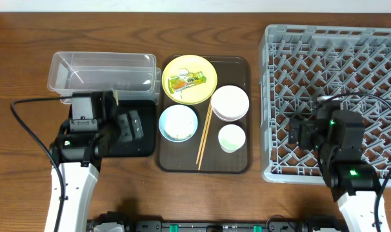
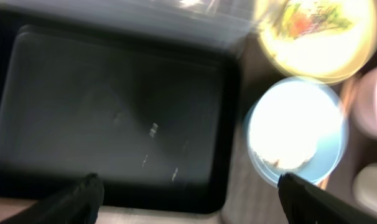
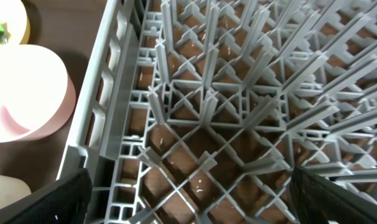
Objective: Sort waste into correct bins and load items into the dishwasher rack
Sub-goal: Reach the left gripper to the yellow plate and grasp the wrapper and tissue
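Observation:
Next, I move my left gripper to the orange part (image 1: 180, 84) (image 2: 303, 26) of the snack wrapper on the yellow plate and close it there.
The yellow plate (image 1: 189, 78) holds the snack wrapper (image 1: 186, 81) on the brown serving tray (image 1: 237, 164). The light blue bowl (image 1: 178, 122), white bowl (image 1: 230, 103), small white cup (image 1: 231, 137) and chopsticks (image 1: 204, 135) also lie on it. My left gripper (image 1: 128, 125) is open and empty over the black tray (image 1: 140, 149), beside the clear tub (image 1: 102, 71). The left wrist view, blurred, shows my gripper (image 2: 188, 199), the black tray (image 2: 114, 106), and rice grains (image 2: 279, 163) in the blue bowl (image 2: 297, 124). My right gripper (image 1: 297, 132) is open and empty over the dishwasher rack (image 1: 331, 51).
The right wrist view shows my open gripper (image 3: 191, 199) above the rack's lattice floor (image 3: 226, 124) near its left wall, with the white bowl (image 3: 20, 93) just outside. Black cables loop from both arms over the wooden table (image 1: 21, 38).

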### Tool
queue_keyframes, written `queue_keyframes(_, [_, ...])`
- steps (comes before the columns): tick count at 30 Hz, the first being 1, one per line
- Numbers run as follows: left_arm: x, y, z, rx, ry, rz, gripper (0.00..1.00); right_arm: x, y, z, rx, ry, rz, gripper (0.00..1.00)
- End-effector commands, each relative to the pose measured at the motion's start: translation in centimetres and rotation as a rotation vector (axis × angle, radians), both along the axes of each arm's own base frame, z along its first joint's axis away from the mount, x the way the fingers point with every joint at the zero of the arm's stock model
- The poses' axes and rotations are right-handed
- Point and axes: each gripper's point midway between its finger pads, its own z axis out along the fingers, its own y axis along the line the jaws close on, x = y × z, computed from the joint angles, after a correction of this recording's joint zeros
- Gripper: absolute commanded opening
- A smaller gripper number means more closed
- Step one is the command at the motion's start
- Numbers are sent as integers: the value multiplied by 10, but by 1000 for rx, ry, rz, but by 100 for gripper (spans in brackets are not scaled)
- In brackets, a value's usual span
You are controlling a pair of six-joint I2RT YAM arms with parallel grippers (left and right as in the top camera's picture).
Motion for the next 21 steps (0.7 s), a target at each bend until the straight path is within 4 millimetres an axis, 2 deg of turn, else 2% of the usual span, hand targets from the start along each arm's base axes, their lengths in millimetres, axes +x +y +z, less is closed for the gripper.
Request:
queue_keyframes(1, [19,-17,23,-73,-105,-61,92,4,3,6,32,-9,3,99])
queue_keyframes(6, [54,-34,43,-26,-213,-177,91,9,3,12,33,-40,4,99])
queue_keyframes(11, [92,-69,49,74,-256,-402,92,9,3,11,32,-39,3,99])
queue_keyframes(16, [131,-106,37,156,-315,-560,92,9,3,11,33,-39,4,99])
queue_keyframes(21, [155,-140,13,167,-353,-631,91,9,3,11,33,-39,4,99])
